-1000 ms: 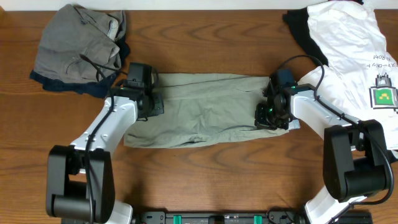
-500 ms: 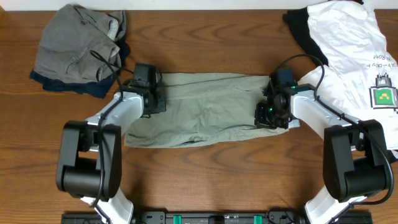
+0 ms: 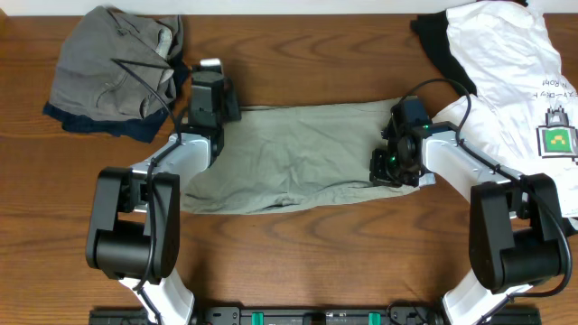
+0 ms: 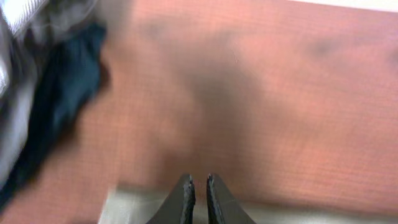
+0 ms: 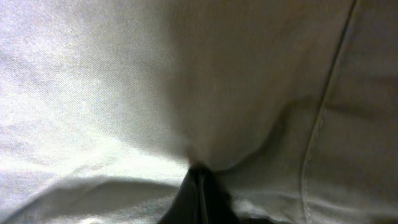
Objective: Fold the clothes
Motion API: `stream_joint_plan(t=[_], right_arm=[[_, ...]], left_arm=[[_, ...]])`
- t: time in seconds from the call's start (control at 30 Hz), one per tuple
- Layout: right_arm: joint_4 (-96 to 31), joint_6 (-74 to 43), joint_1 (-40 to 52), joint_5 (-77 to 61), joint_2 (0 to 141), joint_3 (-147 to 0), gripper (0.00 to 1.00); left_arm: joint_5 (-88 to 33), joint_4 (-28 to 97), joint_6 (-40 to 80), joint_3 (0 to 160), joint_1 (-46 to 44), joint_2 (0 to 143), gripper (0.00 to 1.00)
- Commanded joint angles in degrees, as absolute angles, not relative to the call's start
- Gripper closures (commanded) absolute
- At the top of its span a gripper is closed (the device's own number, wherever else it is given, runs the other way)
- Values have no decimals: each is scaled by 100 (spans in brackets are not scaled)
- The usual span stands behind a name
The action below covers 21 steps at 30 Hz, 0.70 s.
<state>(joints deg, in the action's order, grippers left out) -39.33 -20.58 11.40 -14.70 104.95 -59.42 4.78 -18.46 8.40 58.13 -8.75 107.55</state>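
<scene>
My right gripper needs to open and take the waistband edge [image 3: 427, 180] before folding the waistband end over the shorts, because it pinches the khaki cloth short of the waistband.
The pale khaki shorts [image 3: 298, 158] lie flat across the middle of the table. My left gripper [image 3: 213, 110] hovers at their far left corner. In the left wrist view its fingers [image 4: 196, 183] are nearly touching with nothing between them, over the shorts' edge [image 4: 298, 214] and bare wood. My right gripper [image 3: 390, 171] sits on the right end of the shorts. In the right wrist view its fingers [image 5: 198, 177] are shut on a pinch of the khaki cloth [image 5: 124, 93]. A white T-shirt with green print [image 3: 506, 63] lies over a black garment [image 3: 438, 45] at the far right.
A crumpled grey garment [image 3: 113, 72] on a navy one [image 3: 90, 125] lies at the far left, close to my left gripper. Both also show at the left of the left wrist view [image 4: 62, 93]. Bare wooden table [image 3: 298, 54] lies beyond the shorts.
My left gripper has moved from the shorts' left side up to their far left corner. The right gripper has stayed put, and the shorts' far side has been spread out towards the back, its fold smoothed.
</scene>
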Motion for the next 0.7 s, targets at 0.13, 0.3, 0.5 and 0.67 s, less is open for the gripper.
stream_joint_plan(t=[0.13, 0.3, 0.5, 0.67], right_arm=[[-3903, -2073, 1164, -1120, 10608, -5881, 99], [-3830, -2075, 1155, -1144, 10606, -5883, 98], [-3645, -2073, 1120, -1315, 10606, -5885, 69], [-3653, -2005, 1120, -1313, 10606, -5883, 38]], left_arm=[[585, -1610, 604, 5843, -871, 10707, 83], [585, 364, 727, 5843, -847, 9660, 59], [576, 2510, 1439, 5841, -523, 8267, 44], [-523, 3485, 1472, 5841, 176, 8300, 32]])
